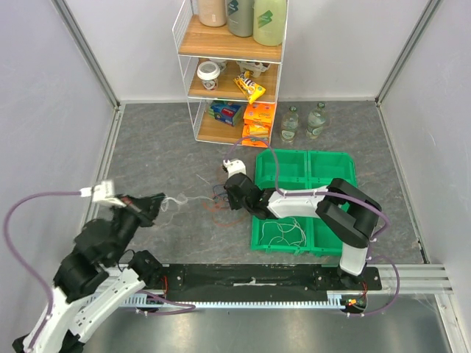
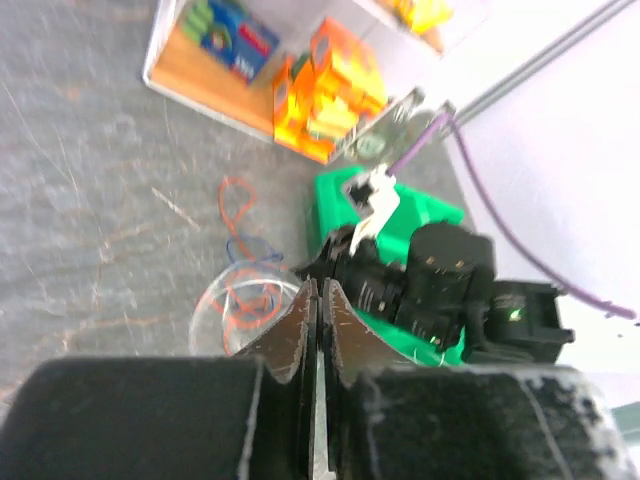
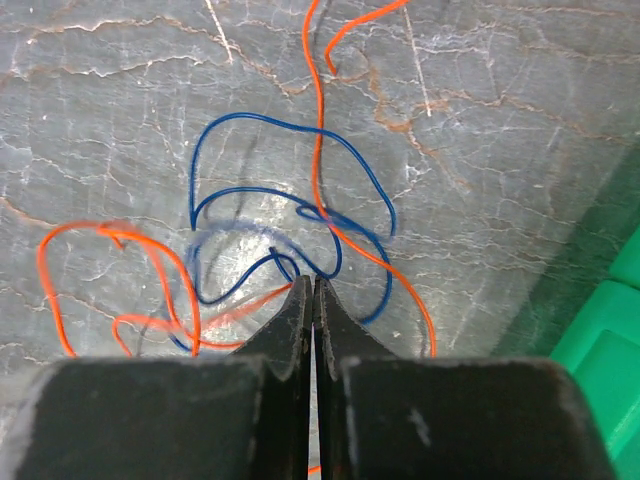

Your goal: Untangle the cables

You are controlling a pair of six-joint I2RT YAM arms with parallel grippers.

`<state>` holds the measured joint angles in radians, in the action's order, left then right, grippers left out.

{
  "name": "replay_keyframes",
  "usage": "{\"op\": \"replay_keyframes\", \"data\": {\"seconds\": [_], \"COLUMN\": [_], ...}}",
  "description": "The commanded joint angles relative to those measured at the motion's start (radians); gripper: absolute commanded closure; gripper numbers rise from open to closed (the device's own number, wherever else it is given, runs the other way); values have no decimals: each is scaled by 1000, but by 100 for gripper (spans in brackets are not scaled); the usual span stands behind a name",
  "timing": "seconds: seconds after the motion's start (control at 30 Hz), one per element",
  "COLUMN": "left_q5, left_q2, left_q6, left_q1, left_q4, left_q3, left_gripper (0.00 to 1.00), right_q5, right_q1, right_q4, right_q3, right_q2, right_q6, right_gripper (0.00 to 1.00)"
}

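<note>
My left gripper will set the white cable on the grey table (image 1: 206,232) between the orange cable and black rail.
A tangle of thin orange (image 3: 318,150) and blue (image 3: 250,122) cables lies on the grey table, in the top view (image 1: 219,203) left of the green bins. My right gripper (image 1: 229,198) (image 3: 314,282) is down on it, jaws shut, with the blue cable running into the tips; an orange strand meets them too. My left gripper (image 1: 158,202) (image 2: 317,285) is shut, and a white cable (image 1: 184,198) (image 2: 205,300) loops from its tips towards the tangle. The left wrist view also shows orange (image 2: 237,200) and blue (image 2: 250,250) loops ahead.
Green bins (image 1: 309,165) stand right of the tangle; one holds a coiled white cable (image 1: 283,234). A wire shelf (image 1: 232,73) with boxes and bottles stands at the back, two bottles (image 1: 303,121) beside it. Walls close in left and right.
</note>
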<state>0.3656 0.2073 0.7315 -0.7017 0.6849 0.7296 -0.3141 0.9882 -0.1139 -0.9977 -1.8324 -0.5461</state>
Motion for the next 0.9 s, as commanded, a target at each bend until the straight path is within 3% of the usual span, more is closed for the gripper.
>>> {"op": "replay_keyframes", "data": {"seconds": [0.0,0.37,0.53,0.7,0.87], "left_q5": [157,174,90,30,-5], "left_q2": [-77,-75,-13,79,161], "left_q6": [-119,-225,-216,-216,-228], "left_q1": [4,5,5,5,5], "left_q4": [21,19,22,39,53], "left_q3": [149,312,307,324,408], "left_gripper": [98,98,98,98,98], "right_q5": [-49,-11,9,49,87], "right_q1": [-11,-14,-14,-11,16], "right_q4": [10,42,97,111,105], "right_q3": [-18,-67,-87,-75,-19], "right_q2": [-24,-31,10,91,191], "right_q6": [-15,37,58,136,213], "right_gripper": [100,100,62,45,38]}}
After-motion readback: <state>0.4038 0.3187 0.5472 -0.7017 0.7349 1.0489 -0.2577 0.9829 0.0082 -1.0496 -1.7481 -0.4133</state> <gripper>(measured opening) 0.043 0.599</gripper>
